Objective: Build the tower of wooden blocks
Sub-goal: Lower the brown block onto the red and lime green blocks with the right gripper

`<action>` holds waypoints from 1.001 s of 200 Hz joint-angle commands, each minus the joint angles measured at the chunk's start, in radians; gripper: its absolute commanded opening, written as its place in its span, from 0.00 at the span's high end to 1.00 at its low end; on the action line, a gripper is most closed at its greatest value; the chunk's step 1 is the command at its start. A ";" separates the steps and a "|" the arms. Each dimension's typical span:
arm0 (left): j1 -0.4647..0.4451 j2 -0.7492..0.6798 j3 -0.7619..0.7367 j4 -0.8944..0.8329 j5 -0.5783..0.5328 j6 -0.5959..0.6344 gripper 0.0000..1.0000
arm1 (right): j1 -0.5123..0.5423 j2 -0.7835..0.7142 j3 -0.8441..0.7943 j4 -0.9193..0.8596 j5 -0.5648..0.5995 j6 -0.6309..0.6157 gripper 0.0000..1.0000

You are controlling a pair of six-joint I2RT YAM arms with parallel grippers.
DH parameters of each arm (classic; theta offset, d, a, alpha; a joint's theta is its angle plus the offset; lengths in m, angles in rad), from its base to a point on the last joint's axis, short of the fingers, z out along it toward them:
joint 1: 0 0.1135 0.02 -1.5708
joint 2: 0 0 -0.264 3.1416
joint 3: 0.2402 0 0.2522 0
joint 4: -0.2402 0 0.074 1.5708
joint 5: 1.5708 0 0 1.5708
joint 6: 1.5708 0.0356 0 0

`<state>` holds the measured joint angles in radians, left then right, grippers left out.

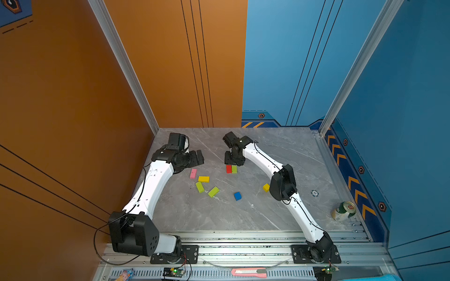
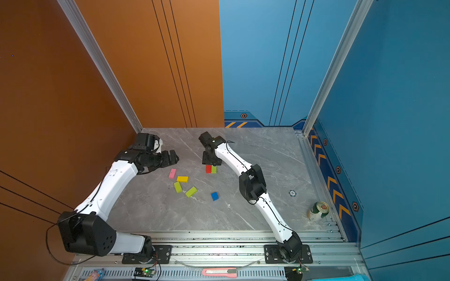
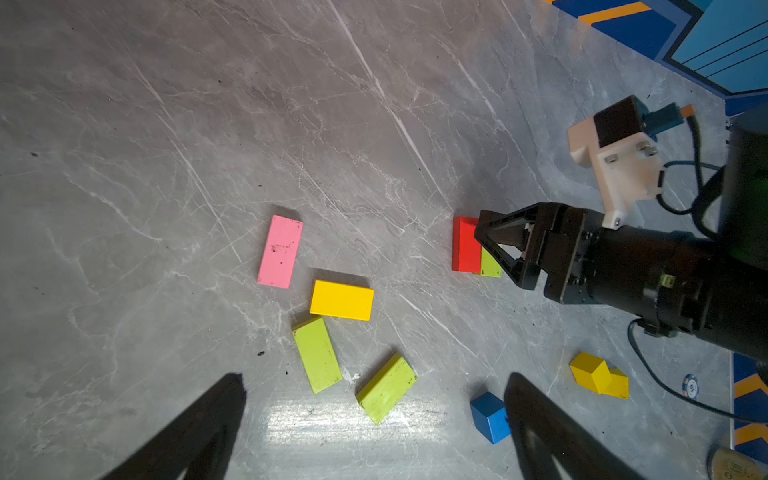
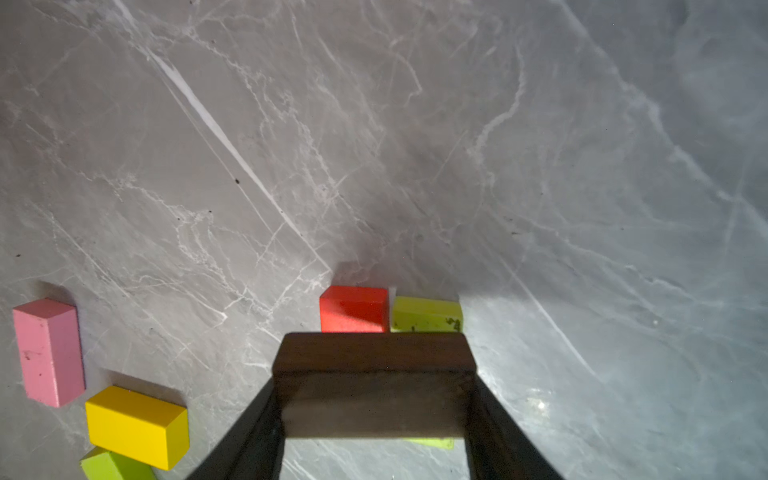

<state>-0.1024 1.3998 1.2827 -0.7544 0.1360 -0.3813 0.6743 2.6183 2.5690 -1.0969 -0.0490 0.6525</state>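
Next, my right gripper lets go of the brown bar crosswise on top of the red block and the lime block point(image 1: 232, 165) point(image 4: 386, 376), so that it bridges both.
The tower is only a red block point(image 1: 229, 168) and a lime block point(image 1: 234, 169) lying side by side at mid-table. My right gripper point(image 4: 374, 395) is shut on a brown bar point(image 4: 374, 374), held crosswise right over that pair; whether it touches them I cannot tell. In both top views the right gripper point(image 2: 211, 160) hides the bar. My left gripper point(image 3: 376, 380) hangs open and empty above the loose blocks: a pink bar point(image 1: 193, 173), a yellow bar point(image 1: 203, 179), two lime bars point(image 1: 200, 187) point(image 1: 213, 191) and a blue cube point(image 1: 237, 196).
Yellow pieces point(image 3: 598, 376) lie by the right arm's elbow. A small blue disc point(image 1: 314, 193) and a green-and-white can point(image 1: 343, 211) sit at the right. A pink box cutter point(image 1: 248, 272) lies on the front rail. Walls close the back and both sides.
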 commanded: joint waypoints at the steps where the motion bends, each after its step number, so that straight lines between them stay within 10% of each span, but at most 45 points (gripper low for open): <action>1: 0.012 -0.005 -0.020 -0.011 0.019 0.018 0.01 | -0.004 0.016 0.027 -0.054 0.018 0.006 0.51; 200: 0.017 0.007 -0.028 -0.010 0.014 0.012 0.01 | -0.011 0.048 0.043 -0.057 -0.008 -0.002 0.45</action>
<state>-0.0963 1.4010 1.2678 -0.7544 0.1364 -0.3817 0.6674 2.6431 2.5835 -1.1191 -0.0498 0.6521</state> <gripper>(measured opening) 0.992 0.615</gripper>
